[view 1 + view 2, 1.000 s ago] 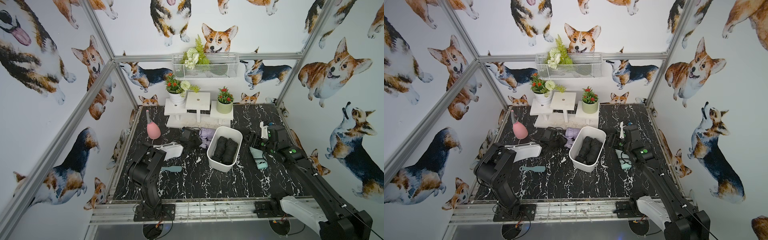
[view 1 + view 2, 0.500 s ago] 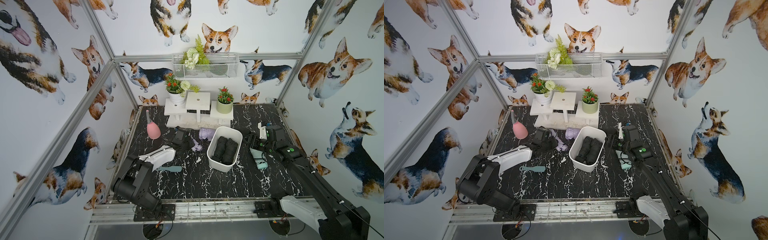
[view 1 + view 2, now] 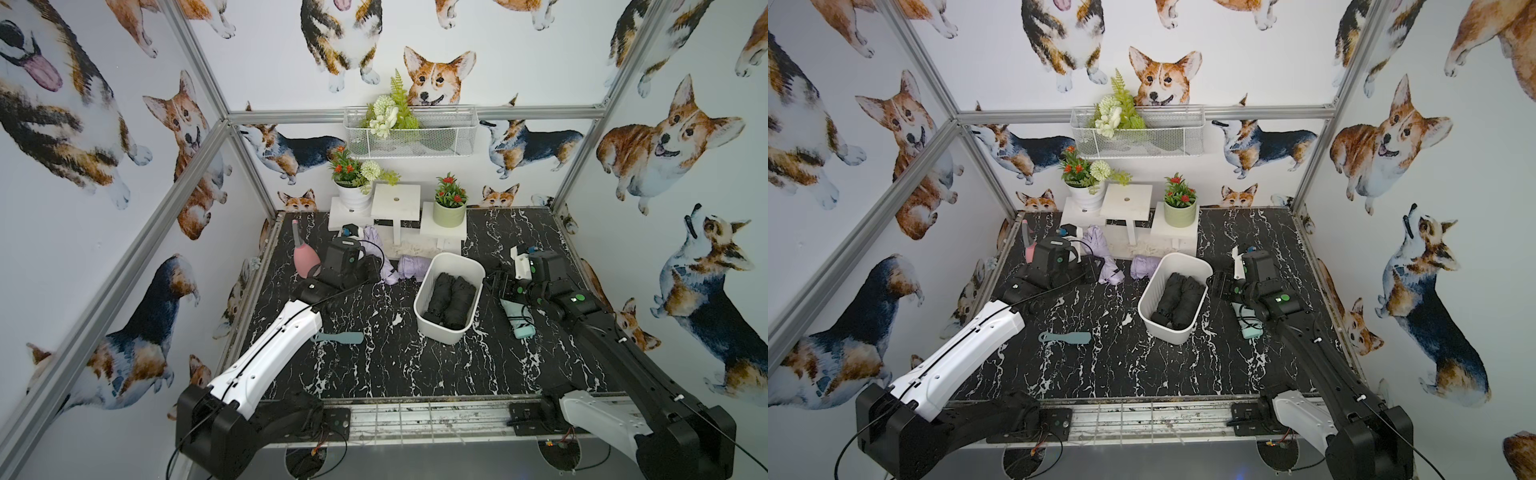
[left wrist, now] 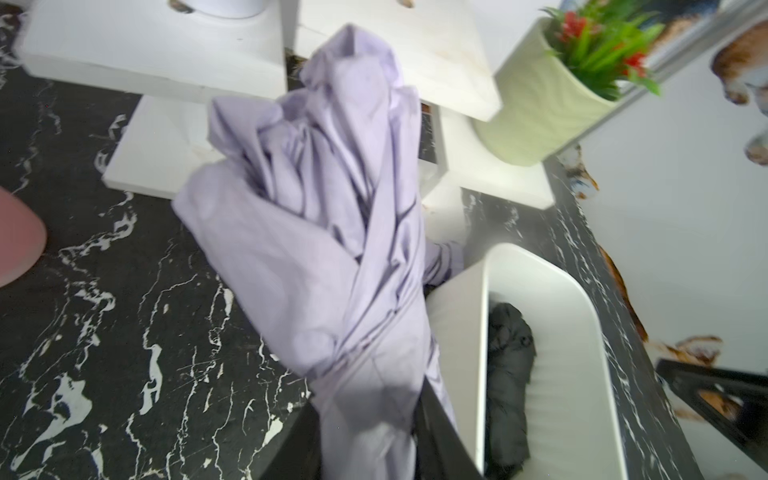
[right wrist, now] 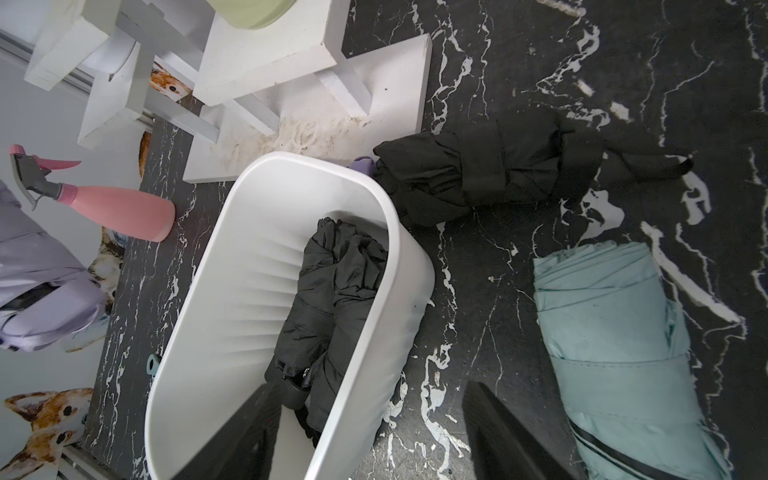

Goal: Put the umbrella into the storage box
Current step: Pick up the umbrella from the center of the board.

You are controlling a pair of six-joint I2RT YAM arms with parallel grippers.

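The folded lilac umbrella will go down on top of the two black umbrellas (image 3: 452, 293) (image 4: 507, 404) in the storage box from my left gripper.
My left gripper (image 4: 365, 432) is shut on a folded lilac umbrella (image 4: 316, 232), which stands tilted above the table at the back left (image 3: 373, 237), left of the storage box. The storage box (image 3: 440, 332) is a white tub in mid-table holding two black folded umbrellas (image 3: 451, 297). My right gripper (image 5: 365, 432) is open and low at the box's right side; both fingers are outside the box. A teal folded umbrella (image 5: 623, 353) lies right of the box. A black folded umbrella (image 5: 490, 174) lies beyond it.
A second lilac bundle (image 3: 409, 266) lies by the box's far left corner. A pink spray bottle (image 3: 305, 259) stands at the back left, and a teal flat paddle (image 3: 336, 337) lies at the front left. White stands (image 3: 397, 203) with potted plants line the back wall under a wire basket (image 3: 409, 133).
My left gripper has closed on the lilac umbrella and drawn it left and back, away from the box, tilting it up. The right arm has barely moved.
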